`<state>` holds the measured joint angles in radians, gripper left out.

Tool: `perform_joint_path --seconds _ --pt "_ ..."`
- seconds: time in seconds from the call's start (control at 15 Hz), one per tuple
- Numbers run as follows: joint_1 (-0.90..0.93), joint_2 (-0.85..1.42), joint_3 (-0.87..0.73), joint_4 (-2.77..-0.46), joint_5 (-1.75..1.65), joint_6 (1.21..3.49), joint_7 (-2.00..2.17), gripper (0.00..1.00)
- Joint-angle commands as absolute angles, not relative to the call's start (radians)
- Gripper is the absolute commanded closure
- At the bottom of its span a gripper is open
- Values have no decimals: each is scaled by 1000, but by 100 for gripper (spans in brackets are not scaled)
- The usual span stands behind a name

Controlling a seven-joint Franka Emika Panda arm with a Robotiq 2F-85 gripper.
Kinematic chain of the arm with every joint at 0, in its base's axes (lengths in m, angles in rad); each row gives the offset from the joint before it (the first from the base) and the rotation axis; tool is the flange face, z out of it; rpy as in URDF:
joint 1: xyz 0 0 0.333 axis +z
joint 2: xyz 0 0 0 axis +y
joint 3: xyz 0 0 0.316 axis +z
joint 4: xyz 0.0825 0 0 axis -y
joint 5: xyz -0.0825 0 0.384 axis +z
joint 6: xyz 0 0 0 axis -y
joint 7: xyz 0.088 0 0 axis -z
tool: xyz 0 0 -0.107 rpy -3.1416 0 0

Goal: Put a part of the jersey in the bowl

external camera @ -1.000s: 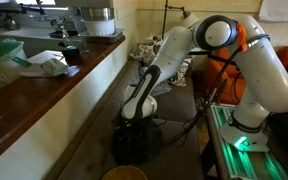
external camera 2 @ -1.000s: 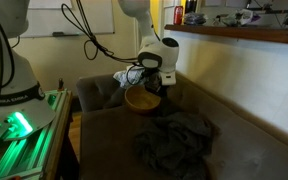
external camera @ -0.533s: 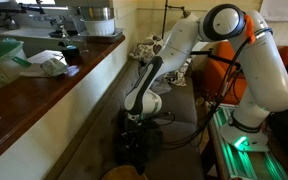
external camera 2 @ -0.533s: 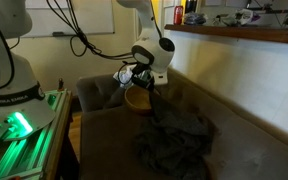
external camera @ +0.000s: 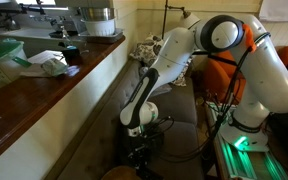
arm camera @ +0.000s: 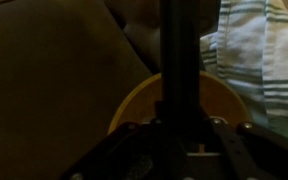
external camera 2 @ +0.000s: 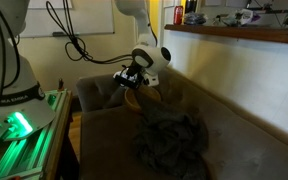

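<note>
My gripper has the black remote. It will let go of it on the inside bottom of the tan wooden bowl [external camera: 120,174] [arm camera: 172,130].
A tan wooden bowl [external camera 2: 136,98] sits on the brown couch seat [external camera 2: 104,150]. It also shows at the bottom edge of an exterior view [external camera: 124,174] and under the fingers in the wrist view [arm camera: 134,105]. The grey jersey [external camera 2: 172,140] lies crumpled beside the bowl, with one edge drawn up towards it. In the wrist view a separate cloth [arm camera: 259,50] looks pale and striped at the upper right. My gripper [external camera 2: 132,78] hovers just over the bowl. Its jaws stand together as one dark bar [arm camera: 181,60] and seem pinched on a fold of jersey. The gripper also shows in an exterior view [external camera: 140,152].
The couch back [external camera 2: 234,110] rises behind the jersey. A wooden counter [external camera: 44,95] with containers runs along one side. A green-lit robot base [external camera 2: 19,125] stands beside the couch, and cables hang from the arm.
My gripper has moved from the jersey side across to above the bowl. The jersey's near edge has been stretched towards the bowl.
</note>
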<state>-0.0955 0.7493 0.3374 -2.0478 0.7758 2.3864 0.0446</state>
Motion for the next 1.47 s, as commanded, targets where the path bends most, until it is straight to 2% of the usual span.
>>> perform_joint_path --seconds 0.0,0.2,0.4,0.47,0.8,0.87,1.4 --pt "-18 762 303 -1971 782 2279 13 92" --pt "-13 766 324 -1939 922 2332 -1 92" --pt "31 759 271 -1935 913 2320 16 92" --pt "37 760 261 -1928 911 2321 18 70" --pt "48 766 249 -1929 907 2323 17 70" --pt "45 778 256 -1915 922 2331 8 92" --pt "56 830 275 -1859 1366 2582 -48 92"
